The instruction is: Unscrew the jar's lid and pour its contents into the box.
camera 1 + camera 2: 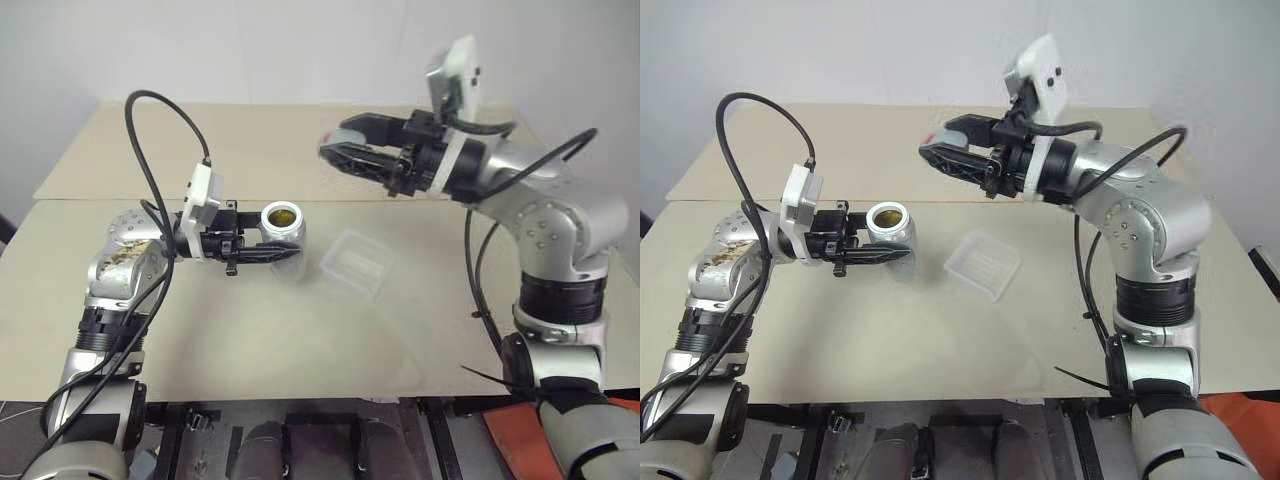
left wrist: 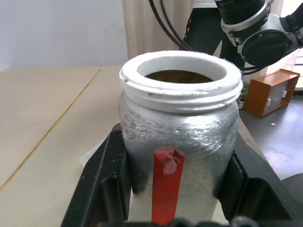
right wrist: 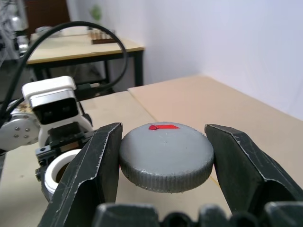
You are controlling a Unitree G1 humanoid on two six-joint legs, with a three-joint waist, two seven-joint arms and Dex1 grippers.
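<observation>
My right gripper is going to let go of the lid and leave it on the bare table [image 1: 437, 285] between the box and the hanging black cable.
The jar [image 1: 284, 228], a silvery cylinder with a red stripe [image 2: 166, 182] and a white threaded rim, stands upright and uncapped above the table's left middle. My left gripper [image 1: 272, 252] is shut on its body. Brownish contents [image 2: 177, 75] show inside its mouth. The lid [image 3: 165, 155], a round grey cap with a red mark on top, is held up in the air between the fingers of my right gripper [image 1: 345, 152], above and to the right of the jar. The box [image 1: 356, 263], a clear shallow tray, lies on the table just right of the jar.
The tan table [image 1: 250, 340] runs to its front edge near me. A second tan board [image 1: 250, 140] lies behind it. An orange-red thing [image 1: 520, 425] sits low at the right. Black cables loop over both arms.
</observation>
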